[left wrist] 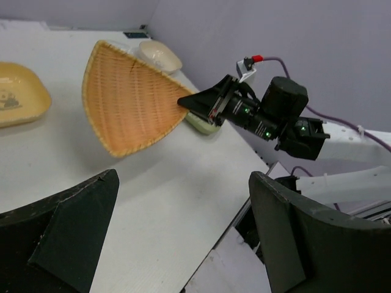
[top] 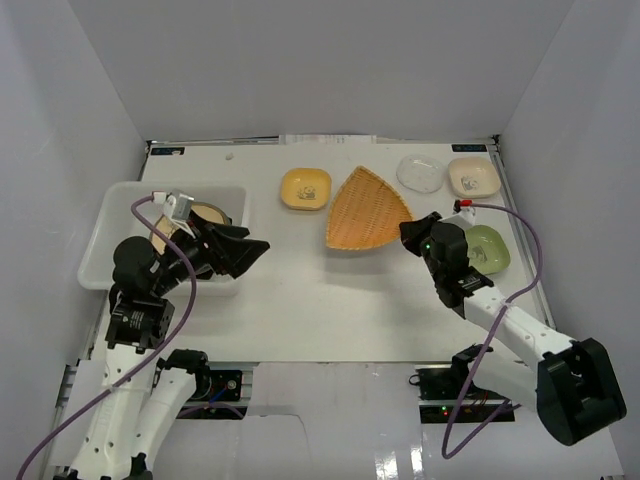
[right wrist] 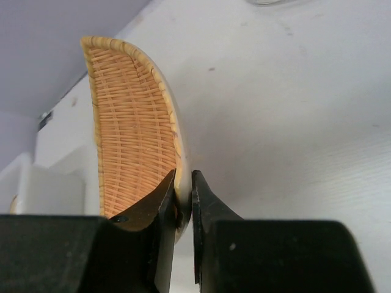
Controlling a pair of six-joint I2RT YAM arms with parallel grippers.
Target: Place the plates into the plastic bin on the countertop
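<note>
Next, I let go of the orange woven plate with my right gripper on top of the cream plate inside the plastic bin (top: 181, 233).
The orange woven fan-shaped plate (top: 365, 208) hangs mid-table above the white countertop (top: 320, 300). My right gripper (top: 410, 230) is shut on its right rim; in the right wrist view the two fingers pinch the woven plate's (right wrist: 128, 128) edge between them (right wrist: 183, 183). The left gripper (top: 250, 250) hangs open and empty beside the plastic bin's (top: 100, 235) right wall. A cream plate with a dark plate under it shows inside the bin. In the left wrist view the woven plate (left wrist: 125, 101) and the right gripper (left wrist: 183, 102) sit ahead of my open jaws.
A yellow plate (top: 305, 188) lies left of the woven one. A clear plate (top: 420, 173) and a cream plate (top: 472, 177) sit at the back right. A green plate (top: 490, 250) lies just right of the right wrist. White walls surround the table.
</note>
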